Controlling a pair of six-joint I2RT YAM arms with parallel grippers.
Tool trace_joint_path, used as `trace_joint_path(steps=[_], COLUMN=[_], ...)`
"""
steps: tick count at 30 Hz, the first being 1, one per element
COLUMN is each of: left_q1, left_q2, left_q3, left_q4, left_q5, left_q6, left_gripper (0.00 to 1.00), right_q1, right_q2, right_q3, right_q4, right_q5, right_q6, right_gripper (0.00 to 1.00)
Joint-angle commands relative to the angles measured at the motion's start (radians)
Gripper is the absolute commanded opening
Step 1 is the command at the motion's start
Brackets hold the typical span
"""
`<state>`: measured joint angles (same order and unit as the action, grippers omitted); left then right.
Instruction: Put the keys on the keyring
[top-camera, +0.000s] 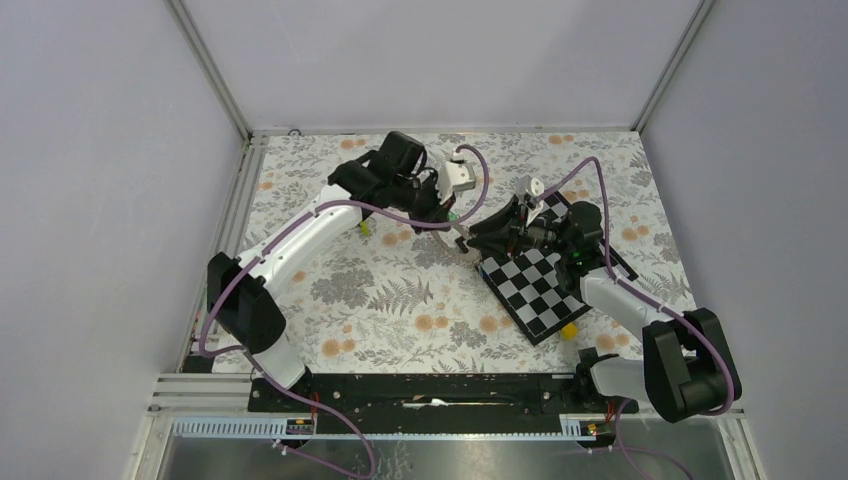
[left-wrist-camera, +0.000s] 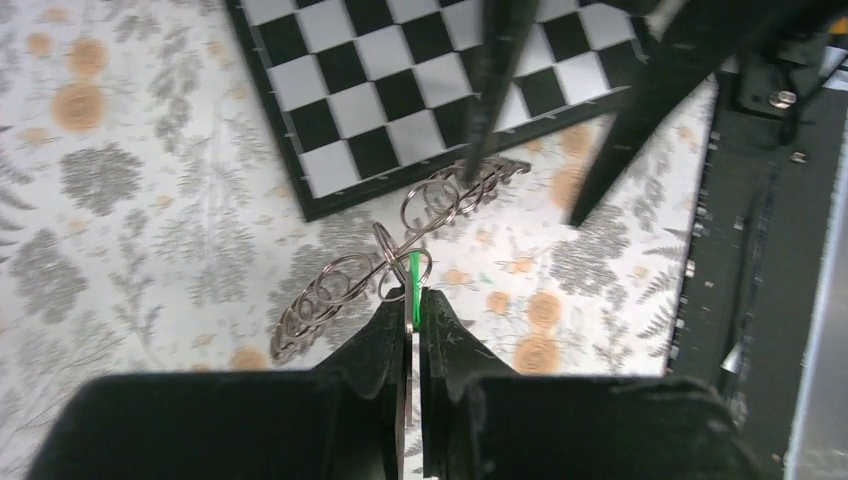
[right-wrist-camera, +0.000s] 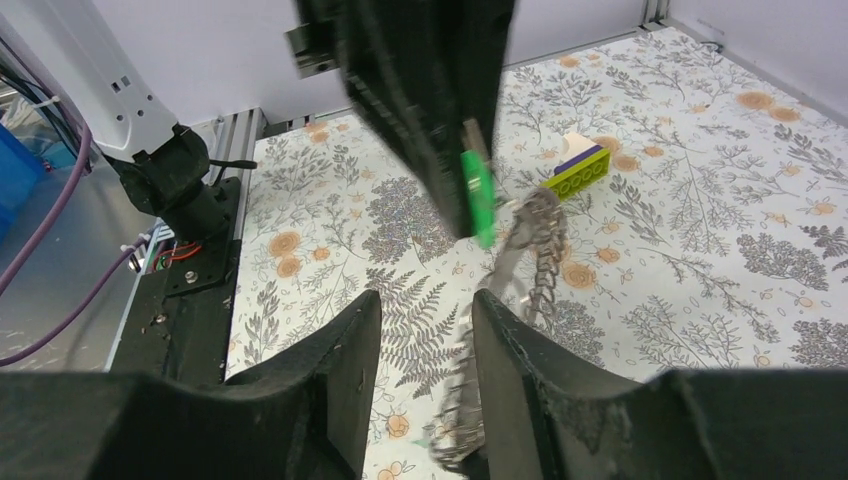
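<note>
Next, I set the green key down with my left gripper between the fern print and the black front rail (top-camera: 375, 326).
My left gripper (left-wrist-camera: 413, 298) is shut on the bright green key (left-wrist-camera: 413, 278), whose metal blade runs back between the jaws. The key's head sits at a ring in the middle of the keyring (left-wrist-camera: 340, 285), a flat silver plate with small rings along its edge, held up above the floral cloth. The keyring's far end lies at one finger (left-wrist-camera: 492, 90) of my right gripper. In the right wrist view my right gripper (right-wrist-camera: 425, 305) is open, and the keyring (right-wrist-camera: 540, 250) runs along the inner side of its right finger. The green key (right-wrist-camera: 478, 195) shows there too. The blue and black-brown keys are out of view.
A black-and-white checkerboard (top-camera: 540, 285) lies under the right arm, with a small yellow block (top-camera: 568, 330) at its near corner. A yellow-green toy brick with a purple top (right-wrist-camera: 578, 170) lies beyond the keyring. Both grippers (top-camera: 465, 232) meet at mid-table.
</note>
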<state>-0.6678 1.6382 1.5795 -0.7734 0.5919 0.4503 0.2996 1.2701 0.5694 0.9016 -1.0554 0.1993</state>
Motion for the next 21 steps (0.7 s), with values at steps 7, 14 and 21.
trace_joint_path(steps=[7,14,21], left_q1=[0.096,0.108,0.108], left_q2=[0.053,0.030,-0.023], left_q3=[0.072,-0.151,-0.385], left_q4=[0.020,0.020,0.003], left_q5=[-0.117,-0.137,-0.190], left_q6=[0.131,0.161,0.183], left_gripper=[0.00,0.00,0.00], right_q1=[-0.017,-0.020,-0.020], right_q2=[-0.030,-0.026,-0.024], right_q3=[0.023,0.023,0.022], right_q4=[0.005,0.003,0.002], right_q5=[0.023,0.020,0.020], right_q6=[-0.034,-0.033,-0.035], right_gripper=[0.48,0.48,0.48])
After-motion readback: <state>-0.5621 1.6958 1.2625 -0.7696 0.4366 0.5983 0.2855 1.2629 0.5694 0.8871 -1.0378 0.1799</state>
